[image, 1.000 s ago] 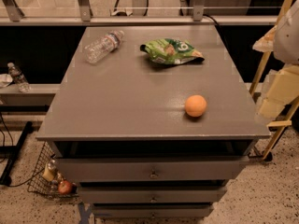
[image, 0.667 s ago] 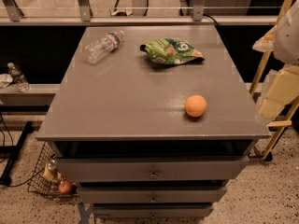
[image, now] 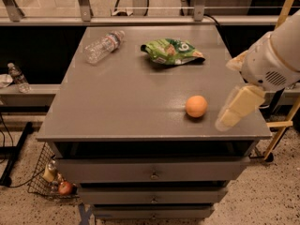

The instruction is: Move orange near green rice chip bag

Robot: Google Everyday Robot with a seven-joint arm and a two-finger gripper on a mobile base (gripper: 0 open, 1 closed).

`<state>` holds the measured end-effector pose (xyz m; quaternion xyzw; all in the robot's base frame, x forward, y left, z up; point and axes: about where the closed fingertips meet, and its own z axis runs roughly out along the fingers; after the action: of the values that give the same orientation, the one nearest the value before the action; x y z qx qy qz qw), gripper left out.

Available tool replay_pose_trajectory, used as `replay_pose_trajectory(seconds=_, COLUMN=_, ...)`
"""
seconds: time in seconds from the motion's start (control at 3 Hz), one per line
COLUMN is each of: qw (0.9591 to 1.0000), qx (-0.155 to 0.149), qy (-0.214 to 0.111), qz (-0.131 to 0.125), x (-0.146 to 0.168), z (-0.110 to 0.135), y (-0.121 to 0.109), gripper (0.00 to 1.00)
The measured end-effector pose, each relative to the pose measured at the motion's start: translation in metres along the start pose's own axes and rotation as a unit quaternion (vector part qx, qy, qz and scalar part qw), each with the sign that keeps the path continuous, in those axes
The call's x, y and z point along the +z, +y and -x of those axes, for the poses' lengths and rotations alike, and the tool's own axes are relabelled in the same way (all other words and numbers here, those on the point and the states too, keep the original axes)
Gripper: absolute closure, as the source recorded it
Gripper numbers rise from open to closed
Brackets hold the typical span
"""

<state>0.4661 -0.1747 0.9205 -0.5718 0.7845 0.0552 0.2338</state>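
Note:
The orange has to move near the green rice chip bag. Next, my gripper should go to the orange's sides [image: 198, 107] and close there.
The orange [image: 196, 106] sits on the grey table top [image: 122, 102] near its front right. The green rice chip bag [image: 171, 52] lies at the back middle of the table, well apart from the orange. My gripper [image: 235, 108], cream-coloured on a white arm, hangs over the table's right front edge, just right of the orange and not touching it.
A clear plastic water bottle [image: 104, 46] lies at the back left of the table. Drawers [image: 152, 172] are under the top. A wire basket [image: 49, 182] with a reddish fruit [image: 65, 187] stands on the floor at left. A second bottle [image: 18, 77] stands on the left ledge.
My arm has moved left and down, bringing the gripper in over the table's right edge closer to the orange. The orange, bag and bottle have not moved.

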Motion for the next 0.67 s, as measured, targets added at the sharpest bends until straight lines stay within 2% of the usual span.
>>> replay_pose_trajectory(seconds=0.33, qw=0.9994, qx=0.000, qy=-0.033, qz=0.004, x=0.038, z=0.021, y=0.001, gripper=0.00)
replay_pose_trajectory(seconds=0.67, qw=0.9987, qx=0.013, qy=-0.048, qz=0.001, x=0.062, z=0.028, y=-0.001, gripper=0.00)
